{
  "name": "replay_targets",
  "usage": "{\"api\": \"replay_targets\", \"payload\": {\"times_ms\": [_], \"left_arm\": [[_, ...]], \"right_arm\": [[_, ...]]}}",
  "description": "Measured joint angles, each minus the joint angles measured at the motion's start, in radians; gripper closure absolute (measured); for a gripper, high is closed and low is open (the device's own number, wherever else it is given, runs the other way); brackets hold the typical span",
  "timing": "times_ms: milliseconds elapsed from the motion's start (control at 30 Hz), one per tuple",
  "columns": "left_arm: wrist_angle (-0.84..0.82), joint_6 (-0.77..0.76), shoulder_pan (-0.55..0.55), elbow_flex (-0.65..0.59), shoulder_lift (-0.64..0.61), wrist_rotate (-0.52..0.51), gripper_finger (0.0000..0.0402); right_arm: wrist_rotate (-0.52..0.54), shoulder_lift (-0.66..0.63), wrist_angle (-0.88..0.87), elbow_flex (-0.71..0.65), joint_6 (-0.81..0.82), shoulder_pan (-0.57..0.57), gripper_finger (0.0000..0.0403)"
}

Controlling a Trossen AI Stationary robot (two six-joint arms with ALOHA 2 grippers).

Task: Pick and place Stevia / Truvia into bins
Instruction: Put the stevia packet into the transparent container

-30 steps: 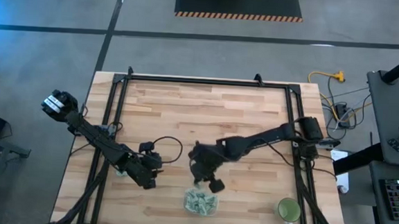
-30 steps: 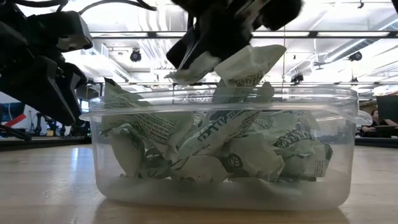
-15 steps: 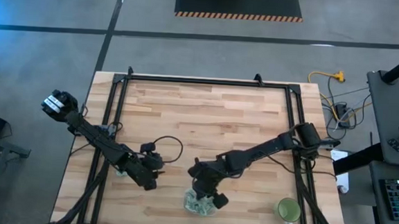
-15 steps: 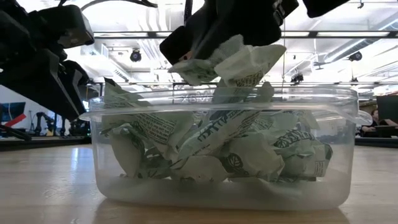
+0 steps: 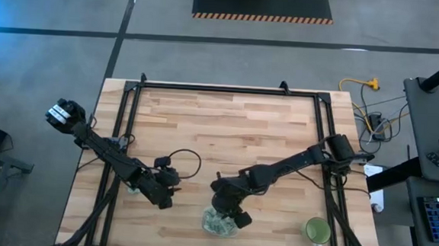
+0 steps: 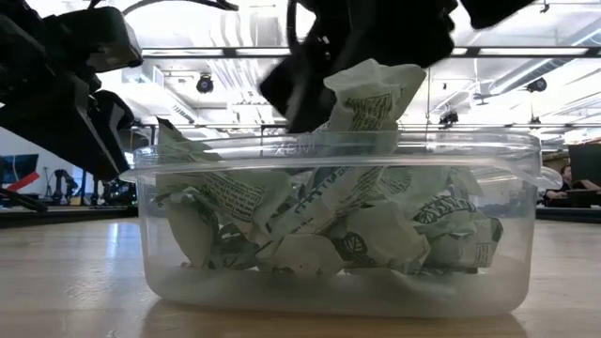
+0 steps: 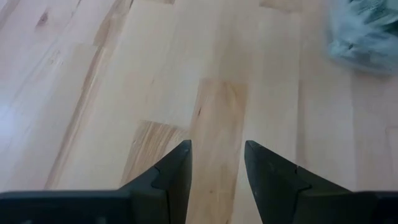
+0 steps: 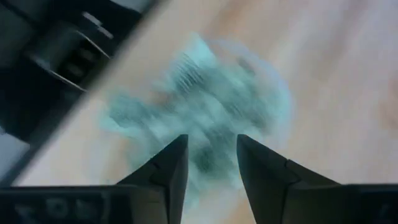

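Note:
The robot's left gripper should close on the loose Stevia / Truvia sachet (image 5: 132,189) that lies on the wood under its own arm, away from the bin.
The bin (image 6: 333,282), a clear tub near the table's front edge, is heaped with pale green and white Stevia / Truvia sachets (image 6: 310,221). It also shows in the high view as the bin (image 5: 215,224). My right gripper (image 5: 229,214) hovers just over the bin, its fingers open (image 8: 211,163) above the blurred pile (image 8: 205,106). One sachet (image 6: 371,99) stands upright on top of the heap, right under that gripper. My left gripper (image 5: 163,198) waits open (image 7: 217,163) over bare wood to the bin's left. My right gripper stands open over the heap. In the low view the top sachet (image 6: 357,89) shows right beside one dark finger (image 6: 300,94). I cannot tell whether they still touch.
A round green cup (image 5: 317,230) stands near the front right corner. Black frame rails (image 5: 127,133) run along the table's left, right and far sides. Bare wood (image 5: 226,131) fills the middle and far part of the table.
My right gripper has moved toward the near edge, from beside the bin to right over it, and come down a little. It carried crumpled sachets pinched in its fingers and has now opened. One sachet has dropped onto the heap; another stands upright on top.

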Motion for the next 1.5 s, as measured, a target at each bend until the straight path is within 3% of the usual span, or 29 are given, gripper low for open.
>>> {"api": "replay_targets", "payload": {"times_ms": [167,333,633,967,1500], "left_arm": [[-0.18,-0.141,0.0,0.038,-0.001,0.012,0.027],[-0.374,-0.334,-0.001,0.059,-0.001,0.093,0.027],[-0.503,-0.497,-0.002,0.061,-0.001,0.316,0.027],[-0.723,-0.69,-0.002,0.066,-0.001,0.396,0.027],[-0.615,-0.63,-0.002,0.064,0.055,0.409,0.027]], "right_arm": [[0.225,-0.042,-0.181,0.0,0.048,-0.002,0.0271],[0.318,-0.077,-0.261,-0.001,0.066,-0.002,0.0271],[0.344,-0.112,-0.284,-0.009,0.043,-0.003,0.0285],[0.344,-0.112,-0.276,-0.081,0.048,-0.004,0.0313],[0.344,-0.112,-0.224,-0.11,0.039,-0.009,0.0335]]}}
